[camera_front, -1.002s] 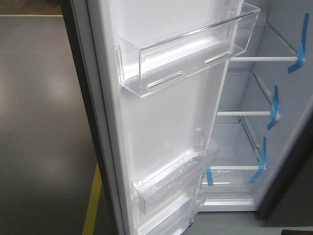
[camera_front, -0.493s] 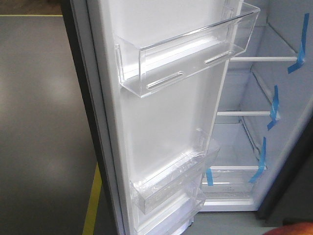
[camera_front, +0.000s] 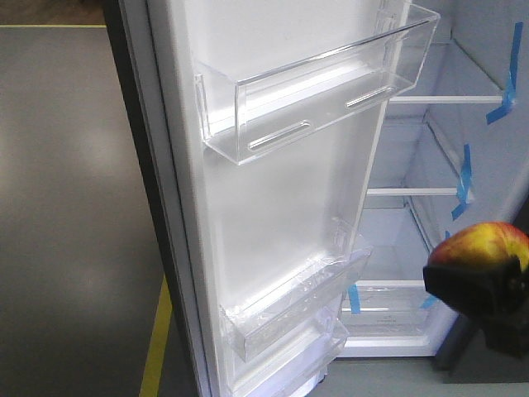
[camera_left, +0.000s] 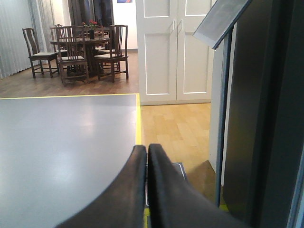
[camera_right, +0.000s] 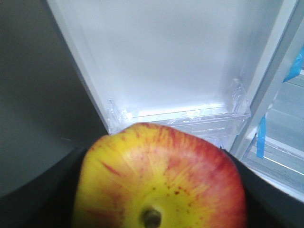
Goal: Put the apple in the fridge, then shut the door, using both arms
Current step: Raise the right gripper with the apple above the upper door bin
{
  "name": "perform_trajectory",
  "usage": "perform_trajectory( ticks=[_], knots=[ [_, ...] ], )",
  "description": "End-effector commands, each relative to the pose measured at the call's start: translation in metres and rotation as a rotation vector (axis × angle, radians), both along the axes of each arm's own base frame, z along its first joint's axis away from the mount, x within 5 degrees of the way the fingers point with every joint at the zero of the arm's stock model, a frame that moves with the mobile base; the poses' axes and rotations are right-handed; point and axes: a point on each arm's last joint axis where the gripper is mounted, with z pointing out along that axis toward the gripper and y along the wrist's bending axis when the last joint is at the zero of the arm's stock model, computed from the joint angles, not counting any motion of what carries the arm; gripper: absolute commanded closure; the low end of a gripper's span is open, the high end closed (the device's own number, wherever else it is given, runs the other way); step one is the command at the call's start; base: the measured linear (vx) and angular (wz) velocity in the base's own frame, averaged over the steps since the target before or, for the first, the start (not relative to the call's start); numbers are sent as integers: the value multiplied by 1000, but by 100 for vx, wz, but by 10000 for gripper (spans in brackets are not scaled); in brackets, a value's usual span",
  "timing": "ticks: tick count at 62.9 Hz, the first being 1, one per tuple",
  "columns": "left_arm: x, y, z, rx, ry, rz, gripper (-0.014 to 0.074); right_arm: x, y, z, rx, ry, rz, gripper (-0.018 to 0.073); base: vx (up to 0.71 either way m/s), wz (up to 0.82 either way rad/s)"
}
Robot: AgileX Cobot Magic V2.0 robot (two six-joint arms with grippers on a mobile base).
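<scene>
The robot's right gripper should release the apple in the door's upper clear bin (camera_front: 332, 68), toward the end of the bin nearer the glass shelves.
The fridge (camera_front: 430, 165) stands open, with a white interior, glass shelves and blue tape strips. Its door (camera_front: 273, 190) swings toward me, white inside with clear bins. My right gripper (camera_front: 483, 289) is shut on the red and yellow apple (camera_front: 483, 244) and holds it in the air at the lower right, in front of the fridge opening. The apple (camera_right: 161, 180) fills the right wrist view, stem toward the camera, with the door's lower bin (camera_right: 180, 116) behind it. My left gripper (camera_left: 146, 149) is shut and empty, beside the door's dark outer face (camera_left: 266, 118).
Grey floor (camera_front: 74, 207) with a yellow line (camera_front: 155, 347) lies left of the door. In the left wrist view, a wooden floor (camera_left: 175, 128), white cabinet doors (camera_left: 175, 47) and a dining table with chairs (camera_left: 80, 47) stand farther off.
The apple in my right gripper has risen into the front view from the lower right edge. The fridge and door have not moved.
</scene>
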Motion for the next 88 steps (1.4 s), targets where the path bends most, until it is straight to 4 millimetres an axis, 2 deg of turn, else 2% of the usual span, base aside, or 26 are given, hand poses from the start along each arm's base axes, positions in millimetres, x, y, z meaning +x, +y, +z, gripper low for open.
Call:
perform_trajectory(
  ticks=[1, 9, 28, 36, 47, 55, 65, 75, 88],
  knots=[
    [0, 0, 0, -11, -70, -6, 603, 22, 3, 28, 37, -94, -32, 169, 0, 0],
    [0, 0, 0, -11, -70, -6, 603, 45, 8, 55, 40, -133, -27, 169, 0, 0],
    [0, 0, 0, -11, -70, -6, 603, 80, 18, 127, 86, -302, -4, 169, 0, 0],
    [0, 0, 0, -11, -70, -6, 603, 92, 22, 149, 130, -350, 8, 169, 0, 0],
    [0, 0, 0, -11, -70, -6, 603, 112, 29, 169, 182, -403, 23, 169, 0, 0],
    [0, 0, 0, -11, -70, -6, 603, 130, 36, 174, 215, -414, 52, 169, 0, 0],
    [0, 0, 0, -11, -70, -6, 603, 155, 44, 170, 241, -406, 79, 169, 0, 0],
    [0, 0, 0, -11, -70, -6, 603, 180, 48, 157, 239, -394, 54, 169, 0, 0],
    [0, 0, 0, -11, -70, -6, 603, 201, 52, 138, 227, -337, 48, 160, 0, 0]
  ],
)
